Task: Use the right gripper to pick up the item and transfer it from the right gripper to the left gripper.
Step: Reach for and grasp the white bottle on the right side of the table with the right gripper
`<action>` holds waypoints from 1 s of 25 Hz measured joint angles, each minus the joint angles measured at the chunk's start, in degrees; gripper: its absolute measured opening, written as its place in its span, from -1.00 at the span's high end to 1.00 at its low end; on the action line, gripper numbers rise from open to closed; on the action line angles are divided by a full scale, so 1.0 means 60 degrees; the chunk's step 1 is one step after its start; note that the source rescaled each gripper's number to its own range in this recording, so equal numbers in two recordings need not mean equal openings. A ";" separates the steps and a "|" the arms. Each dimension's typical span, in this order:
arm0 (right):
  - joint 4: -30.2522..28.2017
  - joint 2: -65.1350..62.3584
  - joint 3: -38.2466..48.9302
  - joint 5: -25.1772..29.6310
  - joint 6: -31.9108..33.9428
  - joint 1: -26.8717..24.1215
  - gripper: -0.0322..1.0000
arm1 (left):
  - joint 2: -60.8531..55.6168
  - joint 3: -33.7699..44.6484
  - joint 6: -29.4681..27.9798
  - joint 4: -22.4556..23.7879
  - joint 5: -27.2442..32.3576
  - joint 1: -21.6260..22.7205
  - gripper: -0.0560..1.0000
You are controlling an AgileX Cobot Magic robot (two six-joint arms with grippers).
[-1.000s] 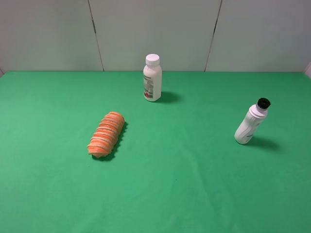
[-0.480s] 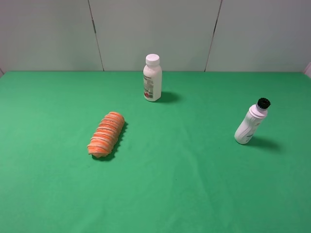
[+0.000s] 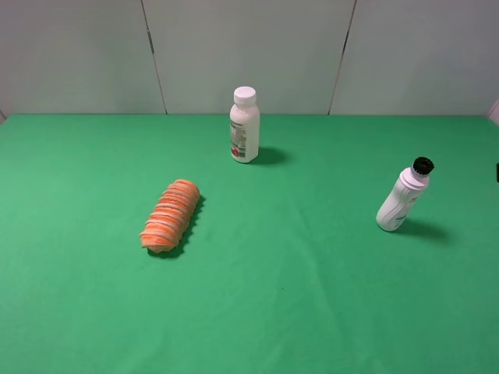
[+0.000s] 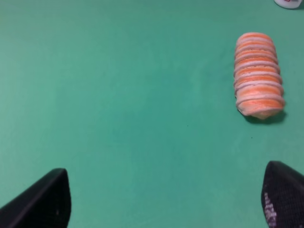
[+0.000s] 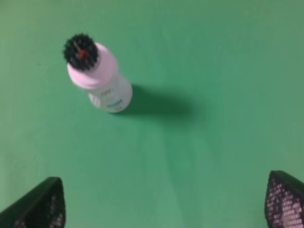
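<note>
The upper part (image 3: 409, 187) (image 5: 101, 80) of the upright white bottle, just below its black brush cap, will be gripped by my right gripper.
A white bottle with a black brush cap (image 3: 402, 197) stands upright on the right of the green table; the right wrist view shows it from above (image 5: 97, 78). My right gripper (image 5: 162, 202) is open and empty, its fingertips (image 5: 40, 205) wide apart and short of the bottle. My left gripper (image 4: 164, 197) is open and empty, with an orange ridged roll (image 4: 258, 73) lying ahead of it to one side. In the high view neither gripper shows; only a dark sliver (image 3: 497, 173) sits at the right edge.
The orange ridged roll (image 3: 171, 215) lies left of centre. A white bottle with a white cap and a label (image 3: 244, 125) stands upright at the back centre. The green cloth (image 3: 296, 280) covers the whole table, up to a grey wall behind.
A dark sliver has come into the high view at its right edge. The three objects on the table have not moved.
</note>
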 joint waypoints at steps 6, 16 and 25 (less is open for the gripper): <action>0.0058 0.2174 -0.1239 -0.0332 0.0219 0.1141 -0.67 | 0.0000 0.0000 0.0000 0.0000 0.0000 0.0000 -0.46; 0.0058 0.4607 -0.2608 -0.0092 0.0259 0.1164 -0.89 | 0.0000 0.0000 0.0000 0.0000 0.0000 0.0000 -0.46; 0.0058 0.6081 -0.3637 0.0205 -0.0104 0.1055 -1.00 | 0.0000 0.0000 0.0000 0.0000 0.0000 0.0000 -0.46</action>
